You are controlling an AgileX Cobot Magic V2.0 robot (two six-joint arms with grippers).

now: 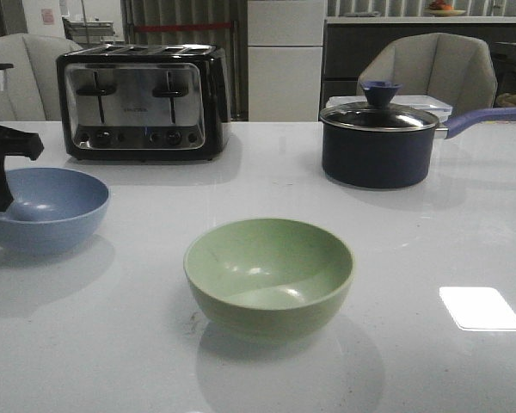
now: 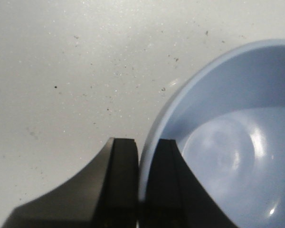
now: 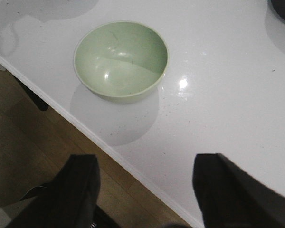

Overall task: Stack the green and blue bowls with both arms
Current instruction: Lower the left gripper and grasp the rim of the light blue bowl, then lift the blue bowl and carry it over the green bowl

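Note:
Next, my left gripper lets go of the blue bowl inside the empty green bowl [image 1: 265, 244] at the middle front of the table.
The blue bowl [image 1: 47, 211] sits at the left of the white table. My left gripper [image 1: 2, 200] is shut on its far-left rim, one finger inside and one outside; the left wrist view shows the rim [image 2: 147, 156] pinched between the black fingers [image 2: 123, 175]. The green bowl [image 1: 268, 271] stands empty at the table's middle front, untouched. My right gripper [image 3: 145, 164] is open and empty, hanging over the table's front edge, apart from the green bowl [image 3: 121, 59]. It is out of the front view.
A chrome toaster [image 1: 142, 103] stands at the back left. A dark navy lidded saucepan [image 1: 378, 142] with a purple handle stands at the back right. The table's front edge [image 3: 133, 168] runs under my right gripper, with wood floor beyond.

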